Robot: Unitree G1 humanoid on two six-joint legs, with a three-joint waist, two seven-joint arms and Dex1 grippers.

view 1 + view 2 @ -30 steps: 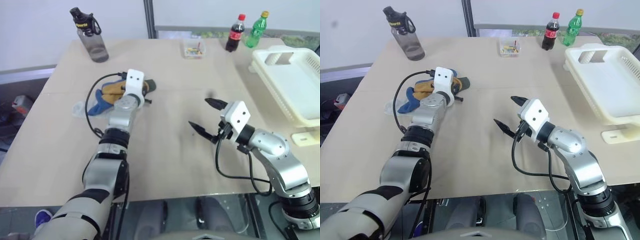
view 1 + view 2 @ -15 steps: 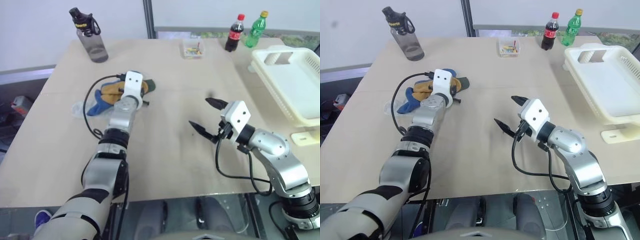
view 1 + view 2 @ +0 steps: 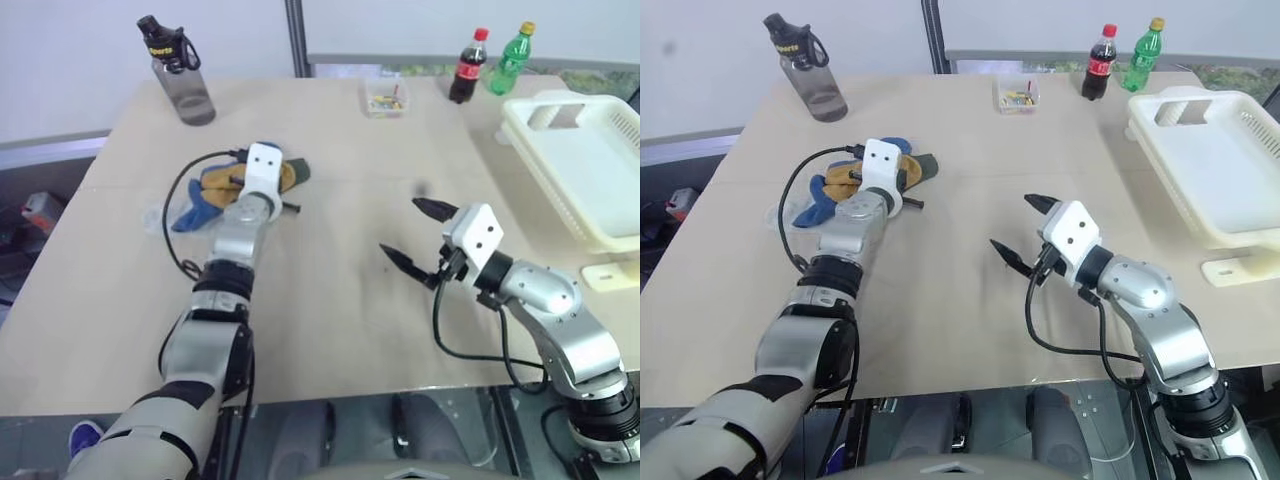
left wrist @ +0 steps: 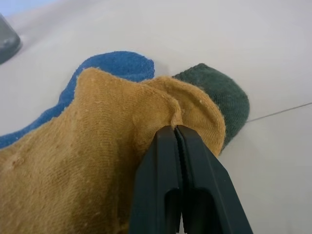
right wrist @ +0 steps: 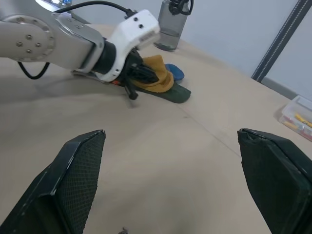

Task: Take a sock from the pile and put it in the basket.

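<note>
Next, I release the mustard-yellow sock from my left gripper on the bare tabletop (image 3: pixel 408 274) beside my right gripper's near finger.
The pile (image 3: pixel 212 186) of socks lies on the table's left half, with blue, dark green and mustard-yellow ones overlapping. My left gripper (image 4: pixel 175 129) reaches slanting down into the pile and is shut, pinching a fold of the mustard-yellow sock (image 4: pixel 97 146). That sock lies over a blue sock (image 4: pixel 117 63) and a dark green sock (image 4: pixel 222 92). My right gripper (image 3: pixel 401 227) hovers open above the table's middle, holding nothing. The cream-white basket (image 3: pixel 590 170) stands at the table's right edge.
A grey water bottle (image 3: pixel 182 72) stands at the back left. A small clear box (image 3: pixel 385 97), a cola bottle (image 3: pixel 468 66) and a green bottle (image 3: pixel 512 58) stand along the far edge. Bare tabletop (image 3: pixel 340 200) lies between the pile and the basket.
</note>
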